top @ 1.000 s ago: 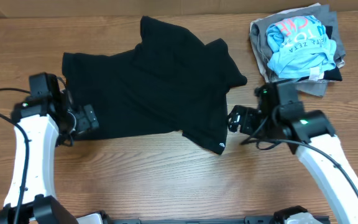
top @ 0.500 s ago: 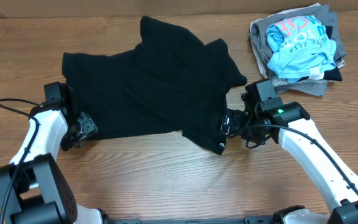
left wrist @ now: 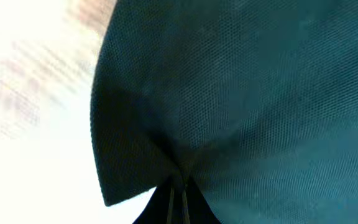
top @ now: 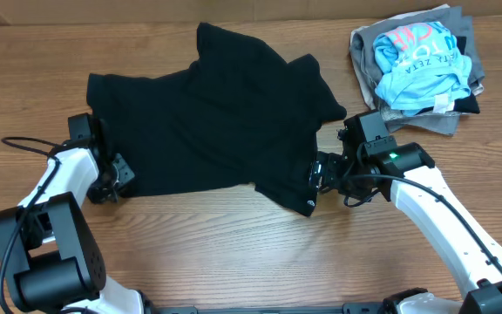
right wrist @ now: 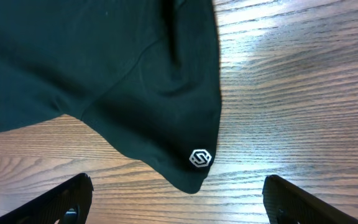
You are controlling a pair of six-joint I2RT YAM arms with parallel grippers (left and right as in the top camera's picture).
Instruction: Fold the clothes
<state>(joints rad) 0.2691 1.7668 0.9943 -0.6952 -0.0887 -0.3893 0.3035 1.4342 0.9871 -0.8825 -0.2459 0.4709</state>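
Note:
Next, the robot's right gripper will move to the black shirt's logo corner (top: 309, 208) (right wrist: 196, 168), next to the small white logo, and close there.
The clothes, a black short-sleeved shirt (top: 207, 122), lie rumpled and spread across the middle of the wooden table (top: 234, 253). My left gripper (top: 122, 174) is at the shirt's lower left corner. The left wrist view shows it (left wrist: 178, 186) shut, with black fabric (left wrist: 260, 93) pinched and puckered between the tips. My right gripper (top: 315, 174) is at the lower right corner, open. In the right wrist view its fingers (right wrist: 61, 202) stand wide on either side of the shirt corner (right wrist: 104, 62), which bears a small white logo (right wrist: 200, 157).
A pile of folded garments (top: 417, 61), topped by a light blue shirt with pink lettering, sits at the back right, just behind my right arm. The left arm's cable (top: 24, 144) loops over the table at the left.
My left gripper has gone from open to shut on the shirt's lower left corner. The right gripper came down towards the logo corner and then held still, open.

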